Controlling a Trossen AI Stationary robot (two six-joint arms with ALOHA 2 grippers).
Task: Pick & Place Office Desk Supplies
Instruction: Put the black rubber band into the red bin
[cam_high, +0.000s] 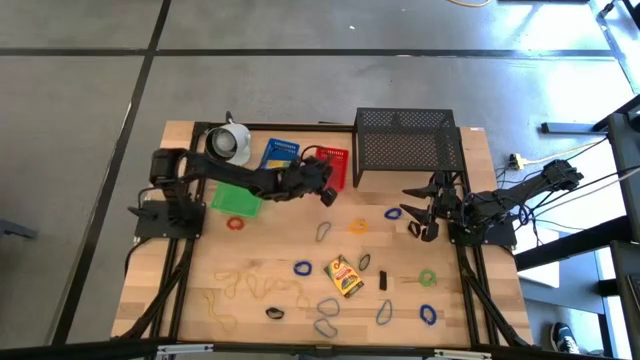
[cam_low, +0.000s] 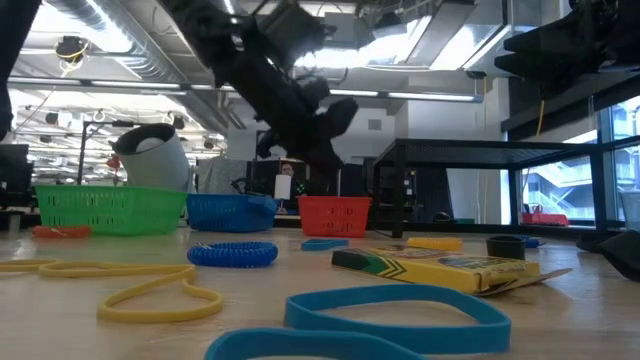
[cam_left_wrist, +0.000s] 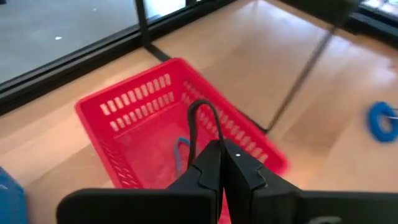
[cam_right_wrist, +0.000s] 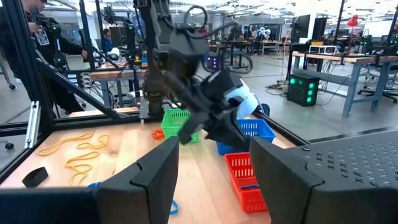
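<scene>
I will open my left gripper and let the dark loop go beside the blue band inside the red basket (cam_high: 335, 171) (cam_left_wrist: 194, 160). The loop is now held over the red basket.
My left gripper (cam_left_wrist: 222, 163) is shut on a thin dark loop (cam_left_wrist: 203, 115) and hangs over the red basket (cam_left_wrist: 155, 124), which stands on the table at the far middle (cam_high: 337, 166). A blue band (cam_left_wrist: 180, 151) lies inside the basket. In the high view my left gripper (cam_high: 325, 188) is at the basket's near edge. My right gripper (cam_right_wrist: 214, 180) stands open at the table's right side (cam_high: 420, 215), with nothing between its fingers. A yellow-green crayon box (cam_high: 344, 274) and several rubber bands lie flat on the near half of the table. My left gripper pinches one end of the dark loop (cam_left_wrist: 214, 144) between its two fingertips. The fingers slant downward toward the red basket. The rest of the loop stands out beyond the tips as a narrow arch, clear of the basket and the table.
A green basket (cam_high: 237, 197), a blue basket (cam_high: 279, 154) and a white cup-like object (cam_high: 230, 143) stand at the far left. A black wire-mesh rack (cam_high: 405, 145) stands right of the red basket. Small dark bands (cam_high: 383, 279) lie near the crayon box.
</scene>
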